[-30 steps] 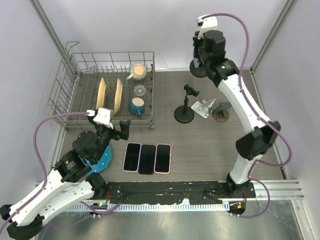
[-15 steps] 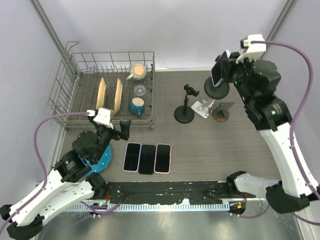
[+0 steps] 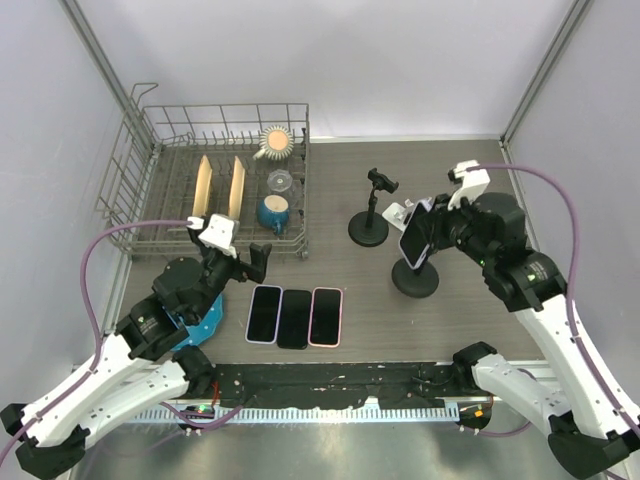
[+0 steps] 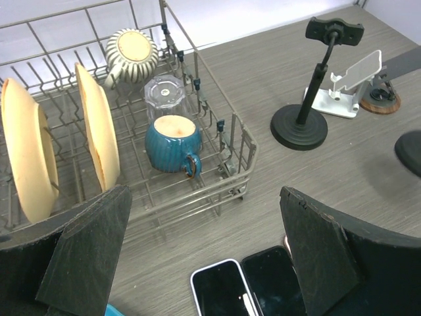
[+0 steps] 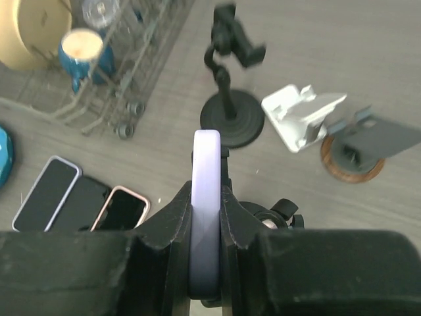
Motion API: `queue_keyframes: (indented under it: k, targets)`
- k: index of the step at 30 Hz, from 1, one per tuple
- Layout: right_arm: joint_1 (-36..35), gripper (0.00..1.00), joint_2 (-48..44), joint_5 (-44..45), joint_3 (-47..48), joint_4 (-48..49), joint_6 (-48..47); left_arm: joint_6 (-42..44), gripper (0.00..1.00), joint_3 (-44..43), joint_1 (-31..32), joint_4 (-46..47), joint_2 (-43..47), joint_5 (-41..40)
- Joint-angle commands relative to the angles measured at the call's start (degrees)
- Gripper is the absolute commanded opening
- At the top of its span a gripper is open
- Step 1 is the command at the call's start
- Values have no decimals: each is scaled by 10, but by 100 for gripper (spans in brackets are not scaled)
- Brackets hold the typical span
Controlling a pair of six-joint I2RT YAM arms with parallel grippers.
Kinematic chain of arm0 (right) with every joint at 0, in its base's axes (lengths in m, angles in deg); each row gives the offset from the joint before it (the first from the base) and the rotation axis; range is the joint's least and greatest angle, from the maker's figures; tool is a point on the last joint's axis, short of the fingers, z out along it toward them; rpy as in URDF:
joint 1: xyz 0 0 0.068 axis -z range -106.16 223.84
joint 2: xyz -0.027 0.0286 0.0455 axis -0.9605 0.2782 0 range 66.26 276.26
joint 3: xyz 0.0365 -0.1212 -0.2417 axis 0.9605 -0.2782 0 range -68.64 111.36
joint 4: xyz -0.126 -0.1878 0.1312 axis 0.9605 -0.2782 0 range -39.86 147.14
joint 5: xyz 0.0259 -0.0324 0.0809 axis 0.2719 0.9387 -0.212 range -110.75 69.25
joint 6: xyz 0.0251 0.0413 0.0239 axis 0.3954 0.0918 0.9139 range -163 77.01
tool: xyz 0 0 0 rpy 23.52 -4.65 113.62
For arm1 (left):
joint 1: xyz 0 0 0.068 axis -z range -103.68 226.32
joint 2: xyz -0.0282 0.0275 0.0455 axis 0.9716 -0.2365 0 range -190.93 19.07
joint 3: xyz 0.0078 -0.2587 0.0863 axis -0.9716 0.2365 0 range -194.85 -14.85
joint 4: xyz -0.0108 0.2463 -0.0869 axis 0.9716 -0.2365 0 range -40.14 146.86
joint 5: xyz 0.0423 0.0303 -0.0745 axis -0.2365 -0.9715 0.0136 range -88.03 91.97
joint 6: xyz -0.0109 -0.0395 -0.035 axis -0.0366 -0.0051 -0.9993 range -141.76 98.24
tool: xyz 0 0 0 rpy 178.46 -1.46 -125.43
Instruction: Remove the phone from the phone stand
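My right gripper has the lavender phone, still in its phone stand. Next, I set it down on the table (image 3: 391,291) in front of the tall black stand.
A lavender phone (image 3: 411,243) is held in a black phone stand with a round base (image 3: 415,281), in the air above the table's right middle. My right gripper (image 3: 424,240) is shut on the phone's two faces. In the right wrist view the phone's edge (image 5: 206,197) shows between my fingers (image 5: 174,217), with part of the stand's clamp just behind it. My left gripper (image 3: 243,262) is open and empty above the table's left front. In the left wrist view its fingers (image 4: 89,247) spread wide over flat phones.
Three phones (image 3: 295,318) lie side by side at the front middle. A wire dish rack (image 3: 145,180) with plates, a blue mug and a glass stands at the back left. A tall black stand (image 3: 370,225) and a white stand (image 3: 398,213) are behind the phone. A blue object (image 3: 205,320) lies under the left arm.
My right arm has swung down and toward the near side, carrying the phone together with its stand from the far right to the table's right middle. The left arm has hardly moved.
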Motion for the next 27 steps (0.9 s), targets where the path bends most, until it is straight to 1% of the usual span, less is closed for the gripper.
queue_keyframes:
  k: [1, 4, 8, 15, 22, 25, 26, 27]
  targets:
    - [-2, 1, -33, -45, -61, 140, 33, 9, 100, -1, -3, 30, -10, 34]
    - [-2, 1, -36, -65, -108, 187, 39, 12, 100, 0, -3, 31, -12, 41]
    - [-2, 1, -23, -99, -147, 245, 40, 17, 100, 0, -2, 31, -13, 41]
    - [-3, 1, -5, -120, -186, 291, 37, 23, 100, 4, -3, 35, -9, 49]
    - [-3, 1, -5, -126, -199, 295, 40, 24, 100, 5, -2, 38, -13, 62]
    - [-4, 6, -4, -141, -194, 277, 39, 24, 100, 5, -3, 37, -15, 68]
    - [-4, 11, -1, -145, -190, 271, 39, 25, 100, 4, -2, 38, -17, 69]
    - [-4, 14, 0, -146, -184, 265, 38, 25, 100, 4, -3, 37, -18, 70]
